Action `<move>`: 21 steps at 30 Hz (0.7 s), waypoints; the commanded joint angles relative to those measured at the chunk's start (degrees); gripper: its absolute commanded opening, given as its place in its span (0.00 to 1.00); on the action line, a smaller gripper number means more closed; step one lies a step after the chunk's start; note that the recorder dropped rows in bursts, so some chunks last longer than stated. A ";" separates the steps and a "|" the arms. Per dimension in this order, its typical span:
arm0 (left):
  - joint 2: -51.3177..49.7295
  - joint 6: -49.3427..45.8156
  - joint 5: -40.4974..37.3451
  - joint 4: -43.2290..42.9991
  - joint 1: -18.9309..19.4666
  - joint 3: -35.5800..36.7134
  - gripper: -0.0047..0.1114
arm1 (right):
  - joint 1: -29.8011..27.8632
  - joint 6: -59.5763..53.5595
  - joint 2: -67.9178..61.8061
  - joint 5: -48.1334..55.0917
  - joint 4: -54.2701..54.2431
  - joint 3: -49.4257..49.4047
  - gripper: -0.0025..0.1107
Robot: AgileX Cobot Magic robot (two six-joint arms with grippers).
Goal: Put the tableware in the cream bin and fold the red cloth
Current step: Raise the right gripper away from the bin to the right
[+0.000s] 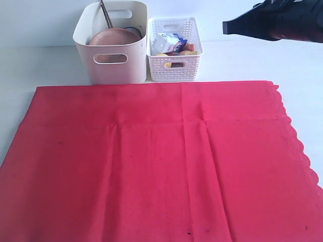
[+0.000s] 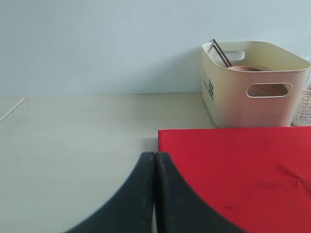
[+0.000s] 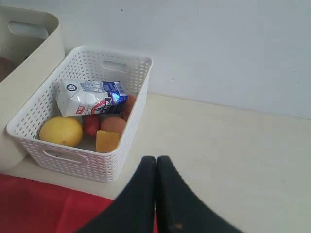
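Next, my left gripper goes to the red cloth's plain side edge point(image 1: 16, 150), opposite its scalloped edge, and closes there.
The red cloth point(image 1: 151, 166) lies spread flat over most of the table, its scalloped edge on the right. Behind it stands the cream bin point(image 1: 121, 68). Inside the bin a round brown plate point(image 1: 113, 38) leans, and dark slim handles point(image 1: 105, 14) stick up beside it. My left gripper point(image 2: 154, 154) is shut and empty, hovering off the cloth's left side point(image 2: 165, 136), with the bin point(image 2: 233, 104) beyond it. It is outside the exterior view. My right gripper point(image 1: 225, 27) is raised at the back right. In its wrist view the right gripper point(image 3: 156, 159) is shut on nothing, above bare table beside the cloth's point(image 3: 43, 208) far edge.
A white lattice basket point(image 1: 175, 70) stands right of the bin. It holds a milk carton point(image 3: 90, 97), a lemon point(image 3: 60, 131), an egg point(image 3: 112, 125) and a cheese piece point(image 3: 107, 141). A pale wall runs behind the table.
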State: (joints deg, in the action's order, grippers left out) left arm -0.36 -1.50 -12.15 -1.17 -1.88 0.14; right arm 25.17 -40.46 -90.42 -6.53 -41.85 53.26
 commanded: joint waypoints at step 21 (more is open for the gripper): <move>0.36 0.21 0.18 -0.08 0.14 -0.14 0.04 | -0.20 0.16 19.76 -6.25 0.95 -13.29 0.02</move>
State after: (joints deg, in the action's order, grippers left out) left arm -0.36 -1.50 -12.15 -1.17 -1.88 0.14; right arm 25.17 -40.58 -73.10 -8.97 -41.63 42.86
